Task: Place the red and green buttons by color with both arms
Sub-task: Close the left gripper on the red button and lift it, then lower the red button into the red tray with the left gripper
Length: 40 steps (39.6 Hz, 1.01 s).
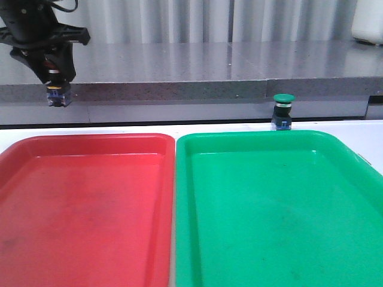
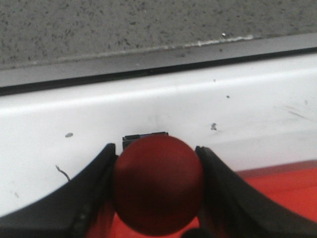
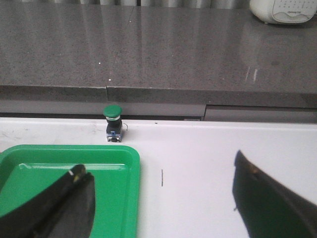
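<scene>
My left gripper should release the red button upright on the middle of the red tray's bare bottom point(image 1: 67, 211).
My left gripper point(image 1: 55, 78) is shut on the red button point(image 2: 157, 184) and holds it in the air above the white table just behind the red tray point(image 1: 84, 203). Only the button's blue-clear base point(image 1: 58, 95) shows below the fingers in the front view. The green button point(image 1: 283, 112) stands upright on the white table just behind the green tray point(image 1: 281, 209); it also shows in the right wrist view point(image 3: 113, 122). My right gripper point(image 3: 161, 171) is open and empty, over the white table to the right of the green tray point(image 3: 130, 163), well short of the green button. It is out of the front view.
A grey stone ledge point(image 1: 197, 69) runs along the back of the table behind both buttons. A white object point(image 1: 368, 21) sits on the ledge at the far right. The two trays lie side by side, touching.
</scene>
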### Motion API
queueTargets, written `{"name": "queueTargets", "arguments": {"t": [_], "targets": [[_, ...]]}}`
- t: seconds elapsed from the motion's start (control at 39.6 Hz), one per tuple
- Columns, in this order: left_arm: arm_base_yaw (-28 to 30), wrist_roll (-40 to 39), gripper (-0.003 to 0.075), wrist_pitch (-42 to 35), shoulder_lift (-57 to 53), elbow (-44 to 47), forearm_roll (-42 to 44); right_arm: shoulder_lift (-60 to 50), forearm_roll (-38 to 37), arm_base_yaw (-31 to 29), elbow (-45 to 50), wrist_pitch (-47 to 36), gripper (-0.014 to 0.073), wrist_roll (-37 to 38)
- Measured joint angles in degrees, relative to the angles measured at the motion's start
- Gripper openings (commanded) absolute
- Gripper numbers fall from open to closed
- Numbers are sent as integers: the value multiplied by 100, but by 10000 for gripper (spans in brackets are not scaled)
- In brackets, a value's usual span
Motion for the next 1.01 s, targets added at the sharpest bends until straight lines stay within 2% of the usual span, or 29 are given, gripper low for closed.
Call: {"name": "queueTargets", "arguments": {"t": [0.23,0.56,0.83,1.01], "targets": [[-356,0,61,-802,-1242,1786,-135,0,0,0,0,0,589,0],[-913,0,64,-1162,-2288,3867,-542,0,0,0,0,0,589,0],[-1520,0,64,-2222,-2301,4967,-793,0,0,0,0,0,589,0],[-1542,-30,90,-2249,-2301,5073,-837,0,0,0,0,0,589,0]]}}
